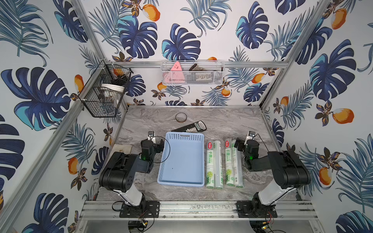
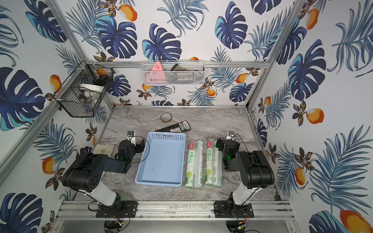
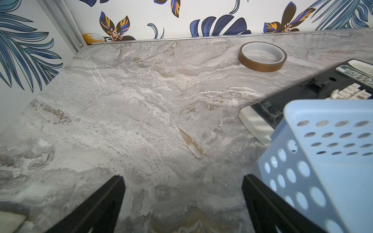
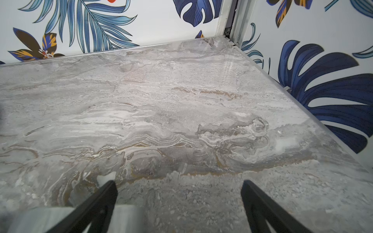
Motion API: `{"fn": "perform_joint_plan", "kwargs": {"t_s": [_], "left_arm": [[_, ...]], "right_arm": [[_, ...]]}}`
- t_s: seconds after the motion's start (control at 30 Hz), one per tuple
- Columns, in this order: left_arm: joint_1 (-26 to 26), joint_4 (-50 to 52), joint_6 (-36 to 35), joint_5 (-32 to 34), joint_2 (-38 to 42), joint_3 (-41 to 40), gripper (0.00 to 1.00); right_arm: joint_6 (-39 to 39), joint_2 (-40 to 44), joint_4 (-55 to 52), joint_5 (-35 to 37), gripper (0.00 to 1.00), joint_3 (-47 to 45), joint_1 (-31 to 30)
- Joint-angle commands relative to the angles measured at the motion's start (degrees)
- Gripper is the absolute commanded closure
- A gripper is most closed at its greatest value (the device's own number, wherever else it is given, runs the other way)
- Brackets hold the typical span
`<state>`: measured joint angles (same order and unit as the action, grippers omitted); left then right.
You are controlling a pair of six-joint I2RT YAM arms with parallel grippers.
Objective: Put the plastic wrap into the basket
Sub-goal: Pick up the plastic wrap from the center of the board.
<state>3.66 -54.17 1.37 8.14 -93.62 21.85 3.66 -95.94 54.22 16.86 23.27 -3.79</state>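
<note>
Next, my right gripper closes on the middle of the plastic wrap roll (image 1: pixel 210 160) closest to the light-blue basket, around its green lettering.
The light-blue basket (image 1: pixel 181 161) (image 2: pixel 161 163) sits mid-table with nothing in it; its perforated corner (image 3: pixel 323 161) shows in the left wrist view. Right of it lie several rolls of plastic wrap in two pairs (image 1: pixel 210 164) (image 1: pixel 229 162) (image 2: pixel 190 163), parallel to the basket's long side. My left gripper (image 1: pixel 158 145) (image 3: pixel 183 177) is open beside the basket's far left corner, over bare table. My right gripper (image 1: pixel 239 145) (image 4: pixel 179 181) is open at the far end of the rightmost roll, whose blurred end (image 4: pixel 125 217) shows by one finger. Nothing is held.
A brown tape roll (image 1: pixel 181 117) (image 3: pixel 262 56) and a black-and-white kitchen slicer (image 1: pixel 191 126) (image 3: pixel 302 90) lie behind the basket. A beige cloth (image 1: pixel 123 149) lies by the left arm. A black wire basket (image 1: pixel 105 90) and a white mesh basket (image 1: pixel 191 74) hang on the walls.
</note>
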Motion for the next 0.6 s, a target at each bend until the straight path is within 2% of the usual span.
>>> {"fn": "perform_joint_plan", "kwargs": {"t_s": [0.0, 0.3, 0.4, 0.5, 0.57], "left_arm": [[-0.15, -0.51, -0.62, -0.75, 0.19, 0.09, 0.01], [-0.31, -0.64, -0.58, -0.85, 0.19, 0.04, 0.01], [-0.23, -4.24, -0.78, -0.73, 1.13, -2.14, 0.01], [-0.22, -9.02, 1.04, 3.54, 4.74, -6.45, 0.01], [-0.19, -7.98, 1.58, 5.06, 8.23, -7.73, 0.01]], "right_arm": [[0.07, 0.05, 0.29, -0.22, 0.0, 0.2, -0.08], [-0.15, 0.21, 1.25, 0.25, 0.0, -0.25, 0.01], [-0.5, 0.81, 4.64, 0.45, 0.0, -2.1, -0.16], [0.3, 3.06, 7.95, 1.06, 0.0, -5.29, -0.16], [-0.41, 4.51, 9.41, 0.86, 0.0, -6.27, -0.16]]}}
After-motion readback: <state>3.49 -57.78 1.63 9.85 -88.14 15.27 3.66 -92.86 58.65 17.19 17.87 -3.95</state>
